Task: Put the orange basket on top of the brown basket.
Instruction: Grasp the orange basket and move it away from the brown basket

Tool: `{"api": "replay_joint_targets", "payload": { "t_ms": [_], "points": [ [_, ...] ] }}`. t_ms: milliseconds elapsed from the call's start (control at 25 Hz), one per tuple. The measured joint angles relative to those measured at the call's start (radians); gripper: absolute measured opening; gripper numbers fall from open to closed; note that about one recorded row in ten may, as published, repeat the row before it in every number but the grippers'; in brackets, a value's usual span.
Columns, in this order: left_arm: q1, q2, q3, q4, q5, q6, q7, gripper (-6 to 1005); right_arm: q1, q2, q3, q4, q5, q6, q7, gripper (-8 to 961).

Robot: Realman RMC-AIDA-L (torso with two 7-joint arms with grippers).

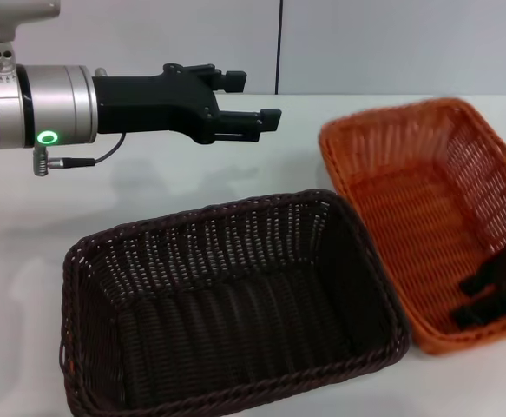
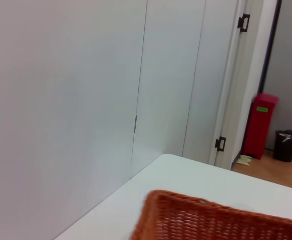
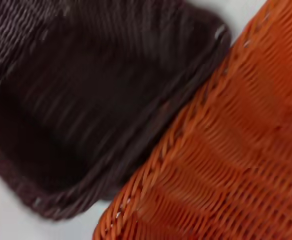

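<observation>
The orange basket sits crooked against the brown basket's rim, so next I pull it clear with my right gripper, then grab the orange basket's far rim (image 1: 409, 108) before lifting.
The orange basket (image 1: 426, 208) is at the right of the white table, its left edge against the rim of the brown basket (image 1: 226, 304), which stands in front at the centre. My right gripper (image 1: 478, 298) is down inside the orange basket at its near right corner and holds its wall. In the right wrist view the orange basket's braided rim (image 3: 186, 130) lies right beside the brown basket (image 3: 85, 100). My left gripper (image 1: 257, 100) is open and empty, held high above the table behind the brown basket. The left wrist view shows the orange basket's rim (image 2: 211, 215).
The white table (image 1: 166, 182) stretches behind the baskets to a white wall (image 1: 365, 43). In the left wrist view there are white cabinet doors (image 2: 176, 75), a red bin (image 2: 261, 125) and a black bin (image 2: 286, 145) far off by a doorway.
</observation>
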Motion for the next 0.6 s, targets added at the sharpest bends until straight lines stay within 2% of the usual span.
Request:
{"api": "replay_joint_targets", "payload": {
  "t_ms": [200, 400, 600],
  "points": [
    [-0.013, 0.001, 0.0, -0.001, -0.001, 0.014, -0.011, 841, -0.001, 0.035, -0.086, -0.057, -0.01, -0.131, -0.001, 572],
    [-0.046, 0.016, -0.001, -0.012, 0.006, 0.023, -0.041, 841, 0.0, 0.066, -0.21, -0.081, -0.009, -0.253, 0.004, 572],
    [-0.063, 0.02, -0.002, -0.01, 0.006, 0.056, -0.042, 841, 0.004, 0.076, -0.311, -0.051, 0.093, -0.313, 0.005, 572]
  ]
}}
